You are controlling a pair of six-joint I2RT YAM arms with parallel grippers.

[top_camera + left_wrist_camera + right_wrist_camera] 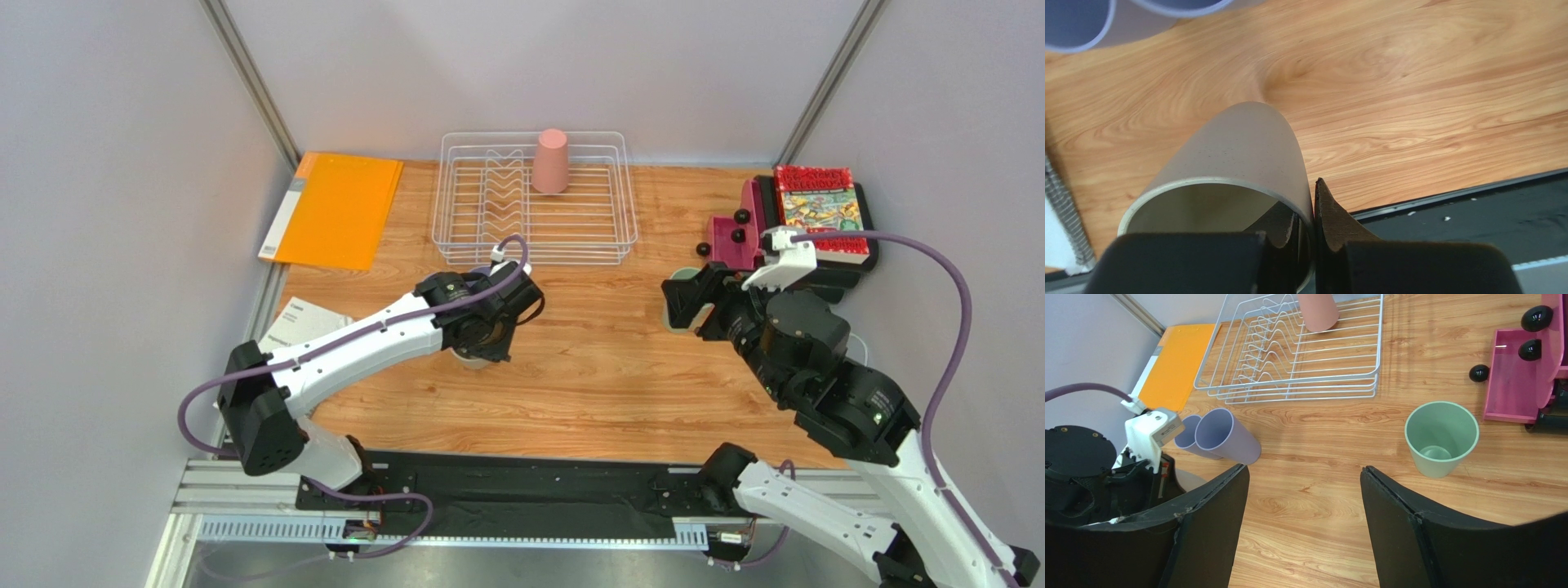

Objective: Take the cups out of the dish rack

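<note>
Next, I release the beige cup from my left gripper on the bare wood [456, 361], at a spot just in front of the lavender cups.
My left gripper [1310, 196] is shut on the rim of the beige cup [1235, 159], one finger inside and one outside; the cup is tilted low over the wood table. In the top view this gripper [485, 333] is at mid-table with the beige cup [471, 359] under it. Two lavender cups [1229, 436] stand together beside it; their rims also show in the left wrist view [1069, 24]. The pink cup [551, 161] stands upside down in the white wire dish rack [589, 239]. My right gripper [1303, 471] is open and empty, left of the upright sage green cup [1441, 438].
An orange folder [334, 208] lies left of the rack. A magenta tray [736, 239] with black balls and a red book [819, 202] sit at the right. A white paper [301, 325] lies near the left arm. The black base rail [528, 490] runs along the near edge.
</note>
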